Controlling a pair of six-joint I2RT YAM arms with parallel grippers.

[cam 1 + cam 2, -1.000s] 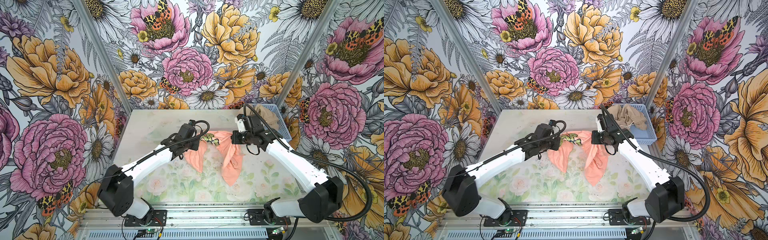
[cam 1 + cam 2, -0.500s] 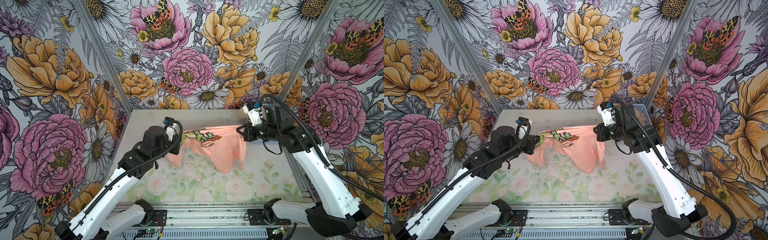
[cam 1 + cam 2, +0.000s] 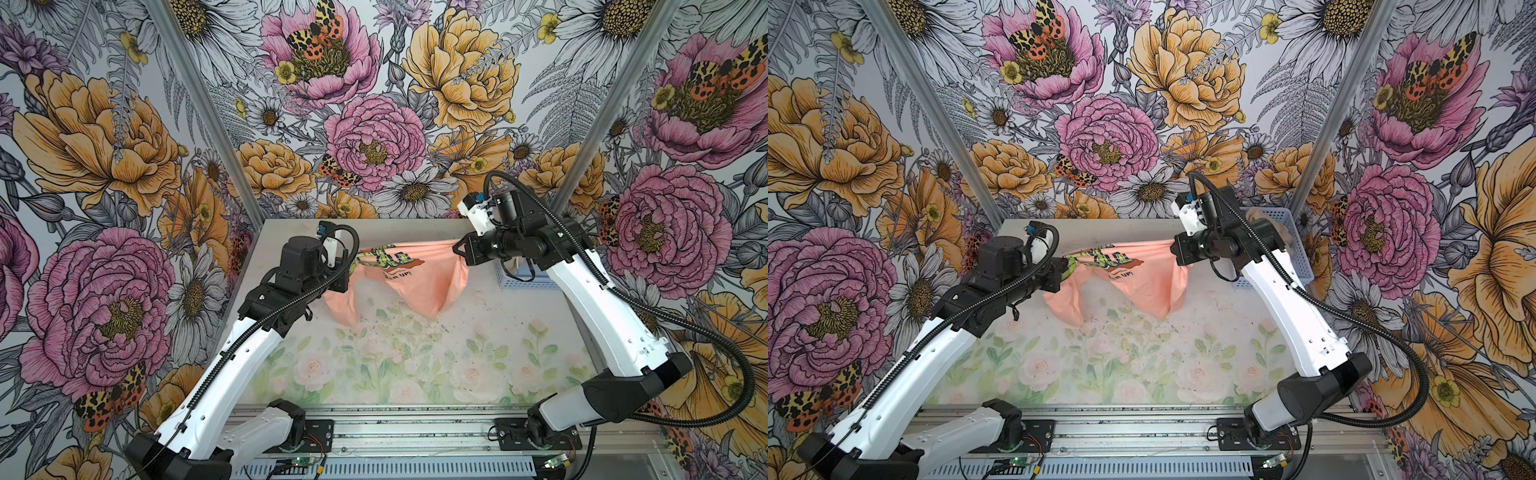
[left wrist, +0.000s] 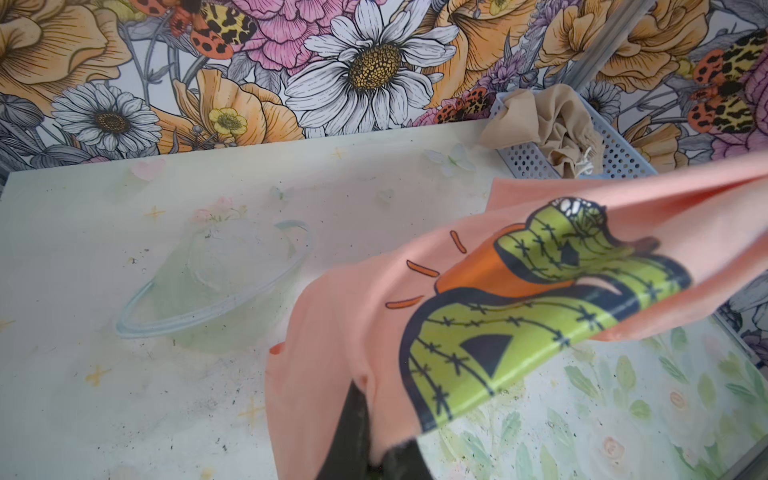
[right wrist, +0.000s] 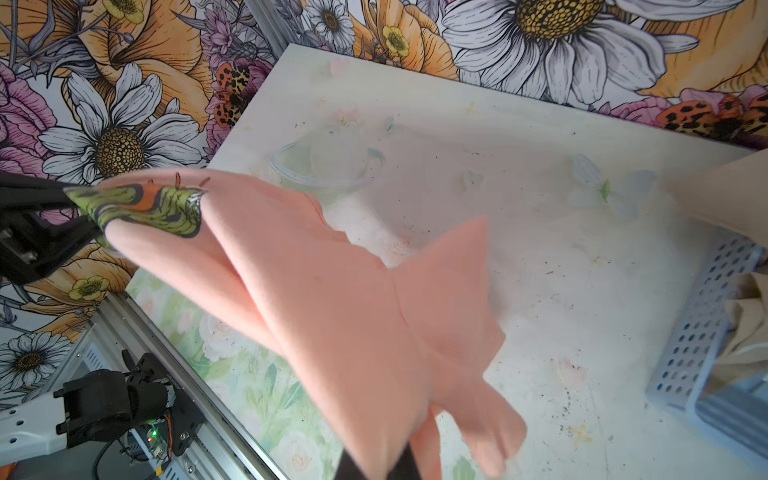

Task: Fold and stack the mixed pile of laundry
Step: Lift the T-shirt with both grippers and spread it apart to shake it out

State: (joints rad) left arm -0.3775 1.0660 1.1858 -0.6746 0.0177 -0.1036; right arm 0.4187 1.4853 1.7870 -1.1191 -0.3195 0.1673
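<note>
Next, I let go of the salmon-peach T-shirt with my left gripper on the middle of the table [image 3: 411, 293] [image 4: 440, 320], behind the printed roses. The T-shirt now hangs stretched above the table's back.
The salmon-peach T-shirt [image 3: 419, 286] [image 3: 1142, 289] hangs stretched above the back of the table in both top views, its green-orange graphic [image 4: 532, 307] toward the left end. My left gripper [image 3: 353, 270] [image 3: 1065, 266] [image 4: 374, 449] is shut on the shirt's left end by the graphic. At the right end, cloth [image 5: 353, 311] spills from between the fingers of my right gripper [image 3: 457, 249] [image 3: 1173, 249] [image 5: 378, 461], which is shut on it. The shirt's lower folds sag close to the tabletop. The beige-tan garment [image 4: 552, 120] [image 3: 1260, 216] lies crumpled in the basket, white drawstring showing.
The light blue perforated basket [image 4: 619, 153] [image 3: 1298, 257] [image 5: 698, 332] stands at the table's back right corner, behind my right arm. The floral-printed table [image 3: 415, 374] has flowered walls on three sides. A metal rail [image 3: 415, 432] with both arm bases runs along the front edge.
Both grippers have risen and drawn apart, carrying the T-shirt up off the table. It went from a bunched drape to a spread span between them.
</note>
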